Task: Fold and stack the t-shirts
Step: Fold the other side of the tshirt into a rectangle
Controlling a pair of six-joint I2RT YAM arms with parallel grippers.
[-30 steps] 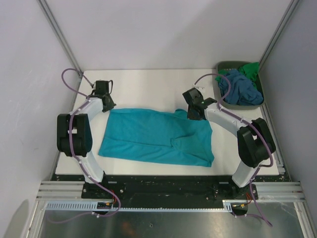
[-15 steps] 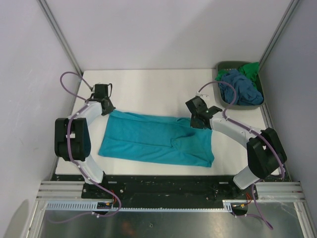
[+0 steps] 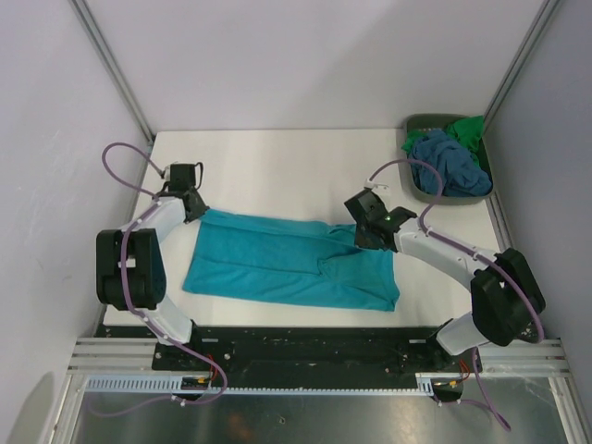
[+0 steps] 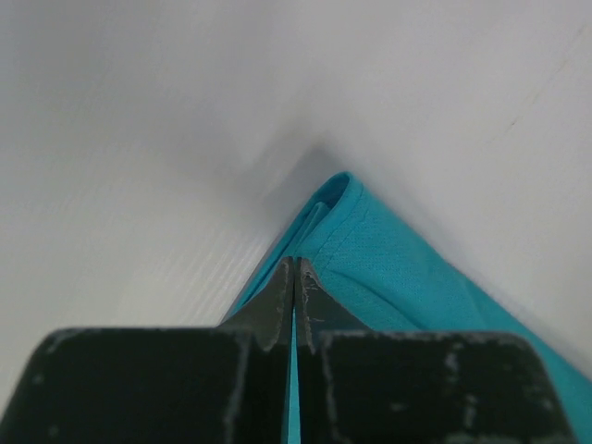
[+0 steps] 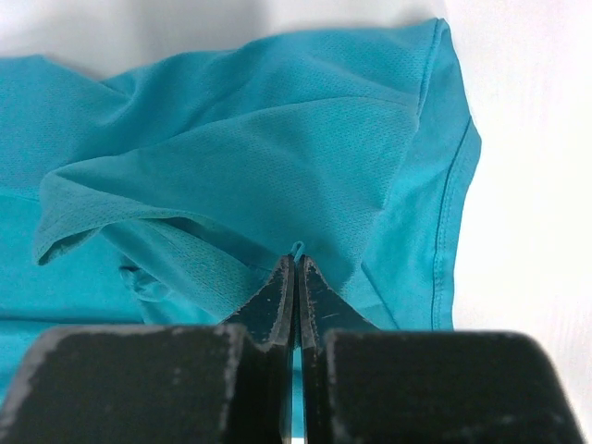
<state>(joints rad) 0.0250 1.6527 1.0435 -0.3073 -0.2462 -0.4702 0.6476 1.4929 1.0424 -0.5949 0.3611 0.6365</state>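
The teal t-shirt's folded sleeve lies rumpled, so my left gripper should regrip the t-shirt's far corner (image 4: 346, 192) and steady it while my right gripper straightens the sleeve.
The teal t-shirt (image 3: 287, 259) lies folded lengthwise across the near half of the white table. My left gripper (image 3: 189, 205) is shut on its far left corner; in the left wrist view the cloth (image 4: 388, 268) runs between my closed fingers. My right gripper (image 3: 368, 236) is shut on a folded-over part of the shirt, a little in from its right edge; the right wrist view shows a pinch of teal cloth (image 5: 277, 176) at the fingertips. The slate-blue t-shirt (image 3: 449, 165) and the bright green t-shirt (image 3: 470, 131) lie crumpled in the bin at the back right.
The grey-green plastic bin (image 3: 413, 185) stands at the table's back right corner. Bare white table (image 3: 287, 171) lies behind the teal shirt. Grey walls close in on the left, back and right.
Both grippers have pulled the shirt's far edge toward the near side, and the shirt now lies narrower. The right gripper moved nearer and slightly right; the left moved a little left.
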